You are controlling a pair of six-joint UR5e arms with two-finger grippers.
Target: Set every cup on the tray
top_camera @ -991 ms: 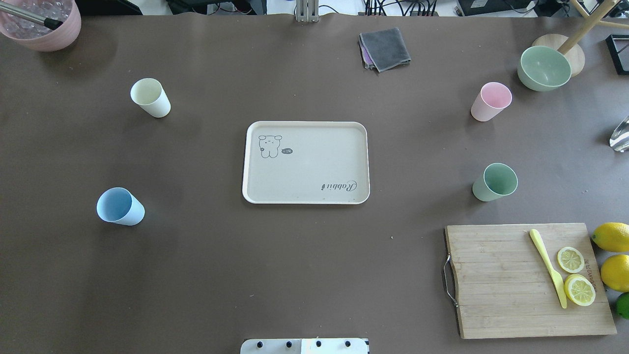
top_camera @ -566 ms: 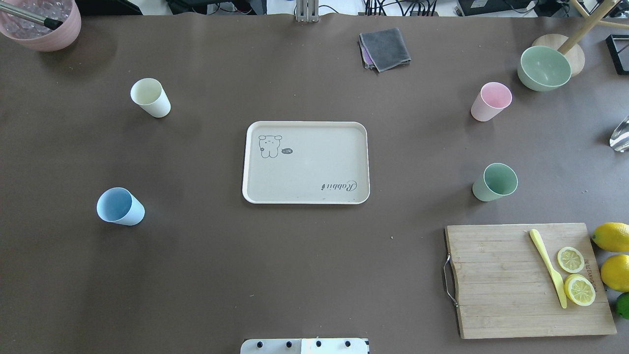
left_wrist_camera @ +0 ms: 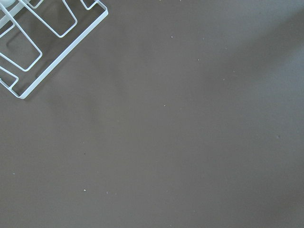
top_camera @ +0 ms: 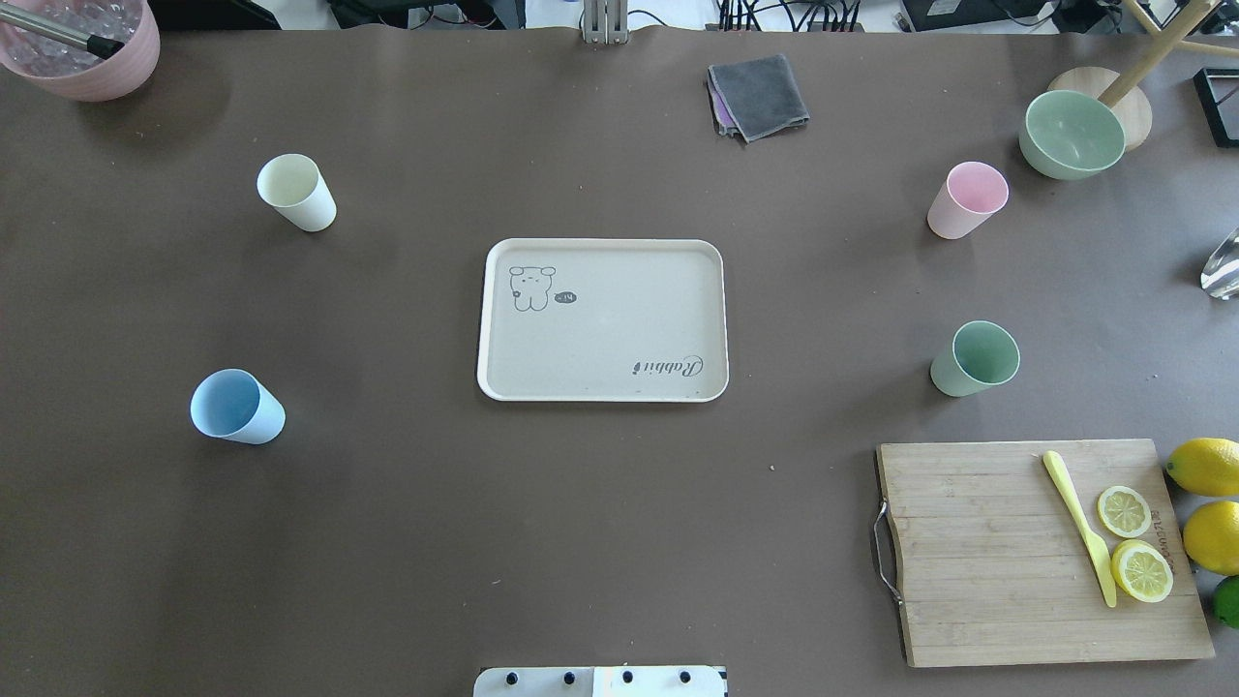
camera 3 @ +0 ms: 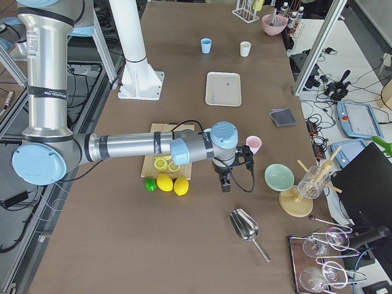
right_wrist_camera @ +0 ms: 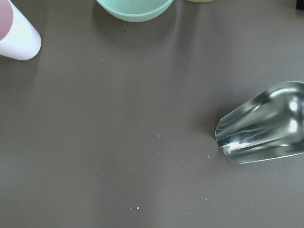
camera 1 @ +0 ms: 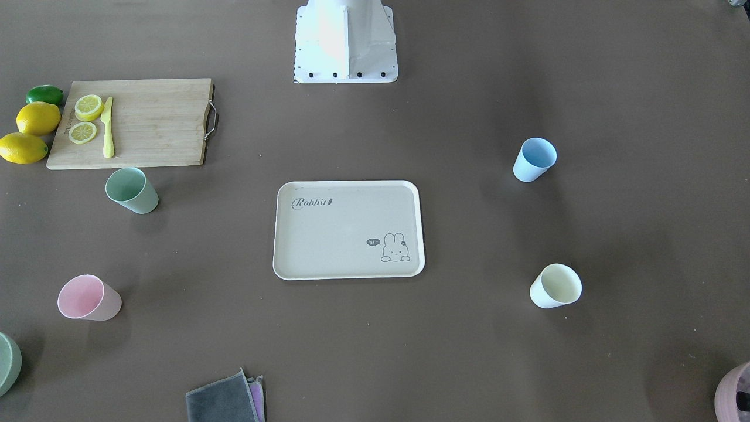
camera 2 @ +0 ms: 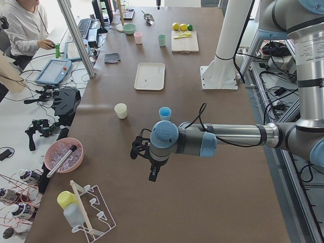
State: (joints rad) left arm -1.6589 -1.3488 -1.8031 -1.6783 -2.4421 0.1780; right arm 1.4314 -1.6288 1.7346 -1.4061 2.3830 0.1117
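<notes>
My right gripper needs to grip the rim of the mint green cup (camera 1: 108, 193) beside the cutting board on the side that faces away from the tray.
The beige Rabbit tray (top_camera: 600, 319) lies bare at the table's middle. Four cups stand apart from it on the brown table: cream (top_camera: 296, 192) and light blue (top_camera: 236, 407) on the left, pink (top_camera: 967, 199) and mint green (top_camera: 975, 358) on the right. My left gripper (camera 2: 152, 174) shows only in the exterior left view, beyond the blue cup near the table's left end. My right gripper (camera 3: 225, 184) shows only in the exterior right view, near the pink cup (right_wrist_camera: 16, 33). I cannot tell whether either is open or shut.
A wooden cutting board (top_camera: 968, 552) with lemon slices and a knife lies front right, with whole lemons (top_camera: 1205, 467) beside it. A green bowl (top_camera: 1072, 134), a grey cloth (top_camera: 758, 97), a pink bowl (top_camera: 82, 44), a metal scoop (right_wrist_camera: 261, 126) and a wire rack (left_wrist_camera: 42, 42) stand around the edges.
</notes>
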